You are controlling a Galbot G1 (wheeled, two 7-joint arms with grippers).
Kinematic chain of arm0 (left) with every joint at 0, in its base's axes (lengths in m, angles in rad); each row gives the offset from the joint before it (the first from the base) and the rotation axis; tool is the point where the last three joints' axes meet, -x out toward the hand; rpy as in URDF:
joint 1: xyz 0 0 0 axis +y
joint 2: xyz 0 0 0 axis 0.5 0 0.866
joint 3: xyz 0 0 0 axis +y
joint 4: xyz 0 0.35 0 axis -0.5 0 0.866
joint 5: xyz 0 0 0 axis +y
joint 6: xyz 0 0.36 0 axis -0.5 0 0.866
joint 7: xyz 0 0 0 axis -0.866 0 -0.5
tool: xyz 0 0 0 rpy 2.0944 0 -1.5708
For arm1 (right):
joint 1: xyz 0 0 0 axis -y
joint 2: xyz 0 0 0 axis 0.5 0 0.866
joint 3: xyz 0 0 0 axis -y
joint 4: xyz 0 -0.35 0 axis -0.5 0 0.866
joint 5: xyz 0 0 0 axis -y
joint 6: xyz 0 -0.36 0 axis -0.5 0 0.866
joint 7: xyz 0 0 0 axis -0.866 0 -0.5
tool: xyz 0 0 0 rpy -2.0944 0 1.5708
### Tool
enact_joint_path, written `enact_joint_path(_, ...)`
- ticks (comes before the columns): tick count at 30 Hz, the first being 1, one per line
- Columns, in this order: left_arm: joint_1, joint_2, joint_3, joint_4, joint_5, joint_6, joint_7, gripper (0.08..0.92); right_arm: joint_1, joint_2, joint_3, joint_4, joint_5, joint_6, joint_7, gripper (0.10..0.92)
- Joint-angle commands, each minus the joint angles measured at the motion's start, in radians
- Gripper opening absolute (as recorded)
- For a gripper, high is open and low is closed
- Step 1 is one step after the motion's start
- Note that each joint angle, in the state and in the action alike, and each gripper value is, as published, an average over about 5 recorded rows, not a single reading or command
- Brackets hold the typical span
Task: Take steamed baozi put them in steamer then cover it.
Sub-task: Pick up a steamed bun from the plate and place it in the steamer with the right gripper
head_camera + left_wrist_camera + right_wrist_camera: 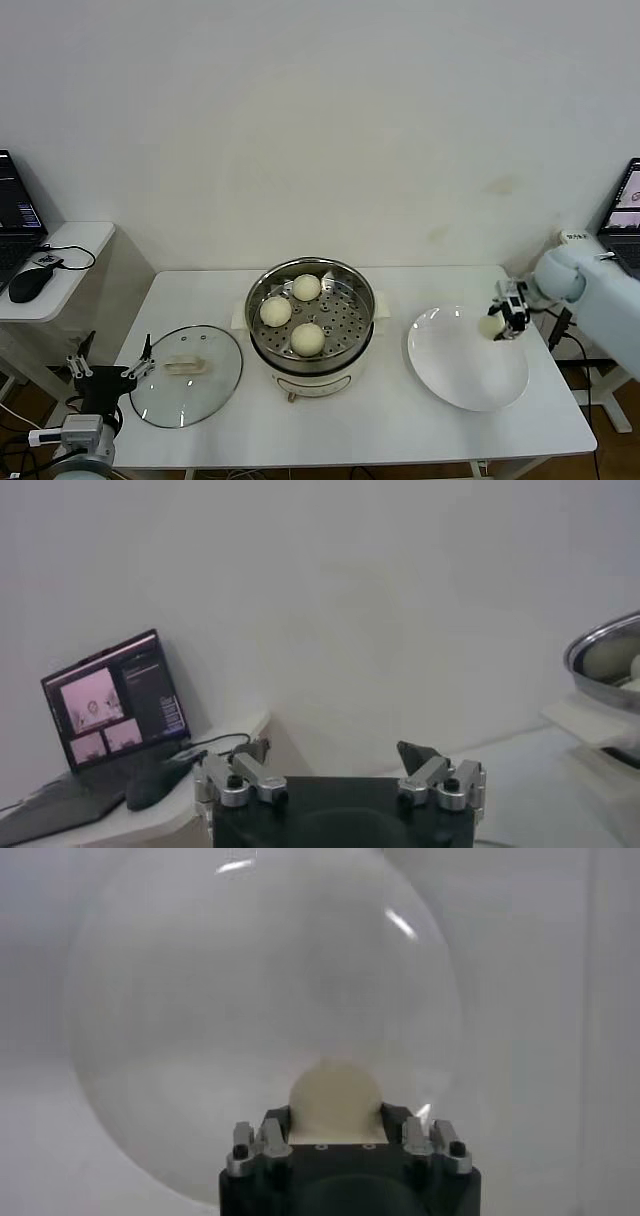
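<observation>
The baozi will go down from my right gripper onto the bare steamer tray on the white plate's side (338, 309), and I will set it there.
Three cream-white baozi (307, 339) lie on the perforated tray inside the shiny steamer (355, 285) at the table's middle. My right gripper (503, 321) is shut on the fourth baozi (491, 325), holding it over the right edge of the white plate (470, 370); in the right wrist view the bun (336, 1098) sits between the jaws above the plate (200, 1008). The glass cover (186, 375) with its cream bar handle lies flat on the table left of the steamer. My left gripper (108, 371) is open, parked off the table's left front corner.
A side table (75, 240) at the left holds a laptop (15, 215) and a mouse (30, 284). Another laptop (628, 200) stands at the far right. The steamer's rim (605, 650) shows in the left wrist view.
</observation>
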Motion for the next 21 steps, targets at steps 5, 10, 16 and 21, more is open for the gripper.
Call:
enact_joint_path(5, -0.004, 0.003, 0.0, -0.004, -0.001, 0.001, 0.001, 0.823, 0.6, 0.151, -0.442, 0.213, 0.428, -0.205, 0.065, 0.584)
enact_joint_path(10, -0.007, -0.001, 0.001, -0.003, 0.001, 0.001, 0.0, 0.823, 0.654, 0.315, -0.496, 0.198, 0.551, -0.285, 0.132, 0.588)
enact_joint_path(16, -0.01, -0.008, -0.003, -0.001, 0.005, -0.002, -0.001, 0.823, 0.606, 0.491, -0.505, 0.163, 0.67, -0.391, 0.225, 0.594)
enact_joint_path(21, -0.007, -0.013, -0.011, -0.005, 0.01, -0.006, -0.001, 0.823, 0.51, 0.569, -0.497, 0.131, 0.668, -0.442, 0.272, 0.594)
